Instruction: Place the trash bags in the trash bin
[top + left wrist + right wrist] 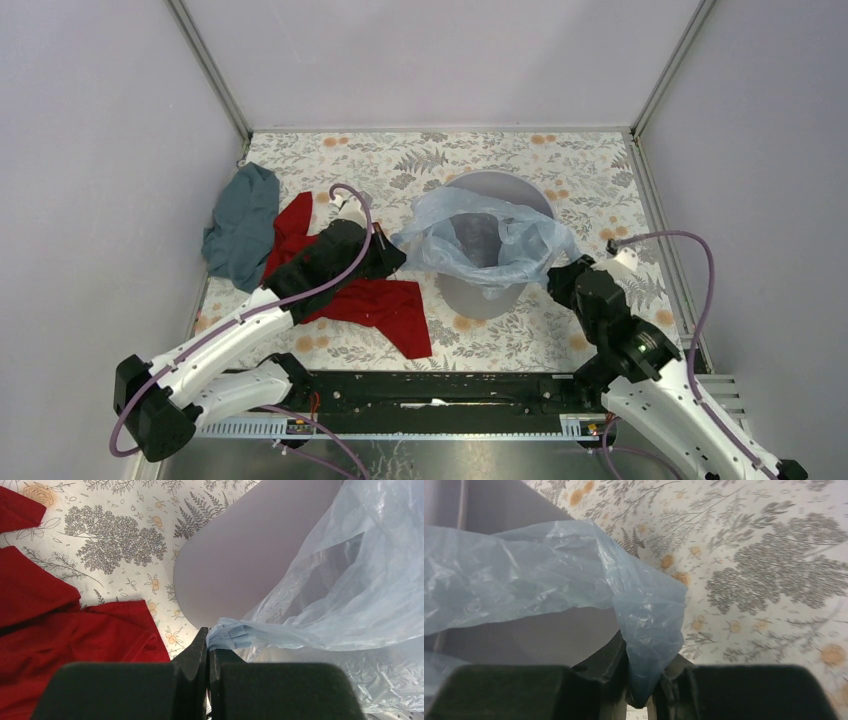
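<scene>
The far edge of the trash bag sags short of the bin's far rim, so the left gripper will let go of the trash bag's side, take that edge [446, 196] and pull it over.
The pale blue trash bag [487, 238] hangs open over the round grey trash bin [490, 296] in the middle of the table, its film draped across the rim. My left gripper [393, 252] is shut on the bag's left edge [235, 634], beside the bin's wall [235, 560]. My right gripper [556, 277] is shut on the bag's right edge [651, 630], at the bin's right side [519, 635]. The bag is stretched between the two grippers.
A red cloth [370, 300] lies under my left arm, and shows in the left wrist view [60, 630]. A teal-grey cloth [242, 225] lies at the far left. White walls close in the floral table [590, 170] on three sides.
</scene>
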